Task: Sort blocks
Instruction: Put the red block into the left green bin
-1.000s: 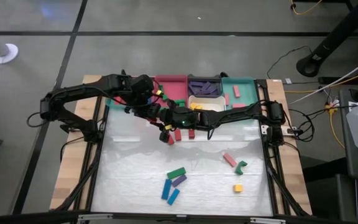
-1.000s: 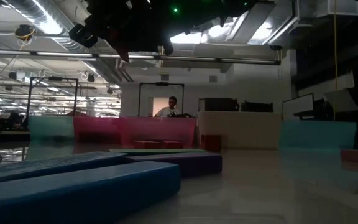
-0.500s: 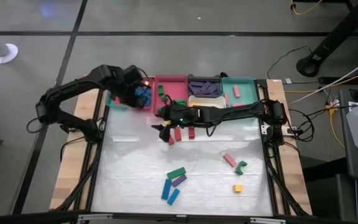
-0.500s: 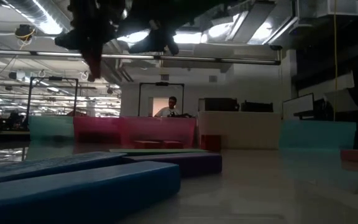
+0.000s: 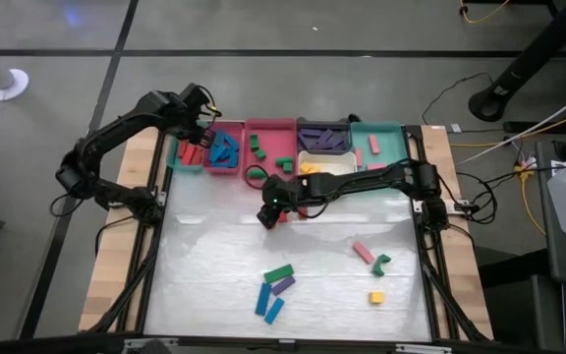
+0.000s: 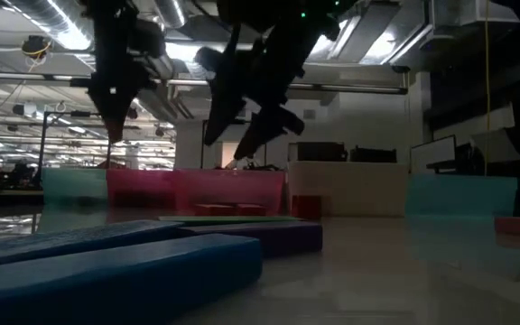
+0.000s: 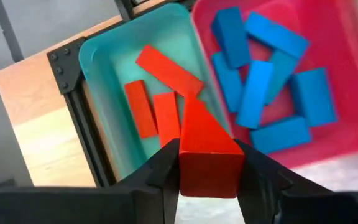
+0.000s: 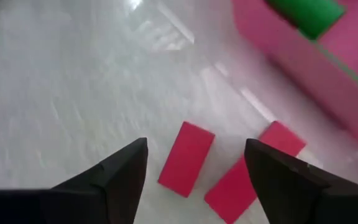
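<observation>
My right gripper should close on the long sides (image 5: 283, 217) (image 8: 240, 185) of the longer red block, which is the one nearer the pink tray with the green blocks.
My left gripper (image 7: 209, 152) is shut on a red block (image 7: 207, 140) above the teal tray (image 7: 101, 68) at the table's far left, where three red blocks (image 7: 157, 112) lie. Beside it a pink tray (image 5: 226, 150) holds blue blocks. My right gripper (image 8: 194, 149) stands open just above the table near the far middle. A red block (image 8: 186, 158) lies flat below the gap between its fingers, and a second one (image 8: 253, 168) lies beside it. In the high view my left gripper (image 5: 197, 126) and right gripper (image 5: 271, 211) are well apart. My left gripper pinches the red block by two opposite long sides (image 7: 182, 168) between its two fingers. The fingers come from above, pointing steeply down, and lie along the block, whose far end sticks out past the fingertips. The block hangs clear above the teal tray.
Along the far edge stand more trays: pink with green blocks (image 5: 268, 143), black with purple (image 5: 324, 138), white (image 5: 322, 162), teal with pink (image 5: 376, 146). Loose on the table lie green (image 5: 279, 274), purple (image 5: 283, 285), blue (image 5: 263, 298), pink (image 5: 363, 253) and yellow (image 5: 375, 297) blocks.
My left gripper has swung from the far middle of the table toward the far left corner, turning as it went, and now hangs over the teal tray with the red block. My right gripper has tipped downward and sunk toward the red blocks on the table.
</observation>
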